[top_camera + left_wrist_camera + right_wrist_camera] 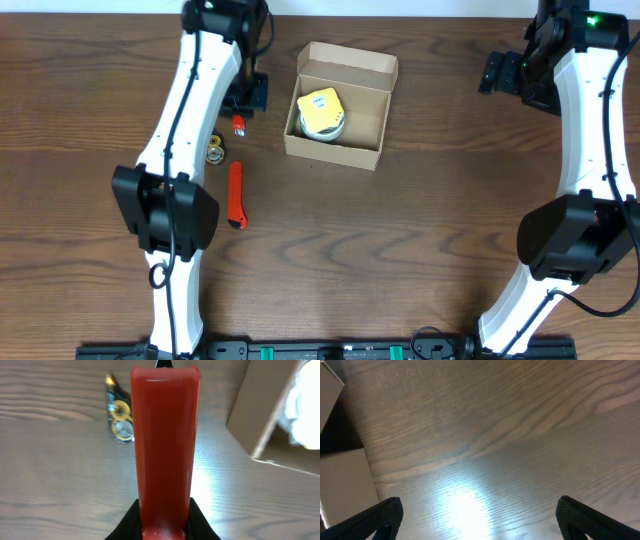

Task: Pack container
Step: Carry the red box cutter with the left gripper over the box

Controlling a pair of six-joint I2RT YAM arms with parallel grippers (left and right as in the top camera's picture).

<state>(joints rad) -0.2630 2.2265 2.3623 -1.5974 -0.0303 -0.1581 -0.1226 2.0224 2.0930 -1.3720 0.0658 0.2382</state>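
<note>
Next, I drop the red plastic piece, now held above the table, from my left gripper in the container's empty space point(362, 137) beside the yellow and white roll.
The brown cardboard container point(375, 70) stands open at the back middle of the table, flap lid up, with a yellow and white roll point(320, 112) inside. My left gripper point(243, 105) is just left of the box and shut on a red plastic piece point(238, 124). In the left wrist view the red piece point(165, 435) fills the middle between the jaws point(165, 522), held above the table, with the box wall point(265, 405) to the right. My right gripper point(508, 72) is open and empty to the right of the box; its wrist view shows the spread fingers point(477, 515) over bare wood.
A long red tool with a black tip point(236, 195) lies on the table left of centre. A small gold and black object point(214, 150) lies near it and shows in the left wrist view point(120, 422). The box corner point(345, 485) is at the right wrist view's left edge.
</note>
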